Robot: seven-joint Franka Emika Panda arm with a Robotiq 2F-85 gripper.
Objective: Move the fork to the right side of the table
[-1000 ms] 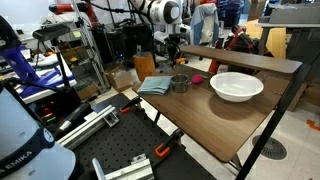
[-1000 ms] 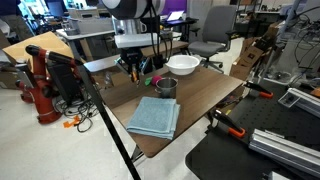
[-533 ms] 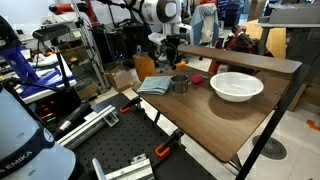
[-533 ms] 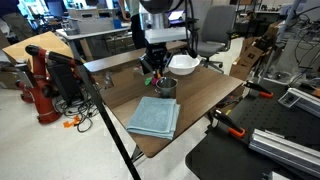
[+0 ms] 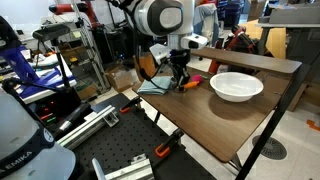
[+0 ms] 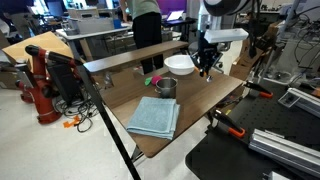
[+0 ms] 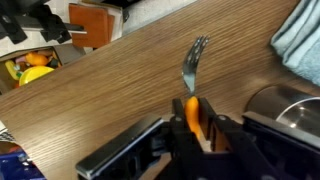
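My gripper is going to let go of the fork on the bare wood point(image 5: 224, 126) in front of the white bowl.
My gripper point(image 7: 193, 118) is shut on the orange handle of the fork point(image 7: 194, 68). Its grey tines stick out ahead of the jaws, above the dark wood-grain table point(image 7: 90, 100). In an exterior view the gripper point(image 5: 181, 80) hangs low over the table point(image 5: 215, 120) with the orange fork point(image 5: 187, 86) in its fingers, between the cloth and the white bowl point(image 5: 237, 86). In an exterior view the gripper point(image 6: 205, 68) is beside the bowl point(image 6: 178, 64), near the table's point(image 6: 200, 98) far edge.
A folded blue-grey cloth point(image 6: 154, 116) lies at the near end, with a small metal cup point(image 6: 166, 87) behind it. Both show at the edge of the wrist view: cloth point(image 7: 302, 45), cup point(image 7: 292, 108). A small pink object point(image 5: 198, 77) lies near the raised shelf point(image 5: 250, 60).
The arm has swung across the table with the fork in its jaws, from the spot by the cup and shelf to a place beside the white bowl. Bowl, cup and cloth have not moved.
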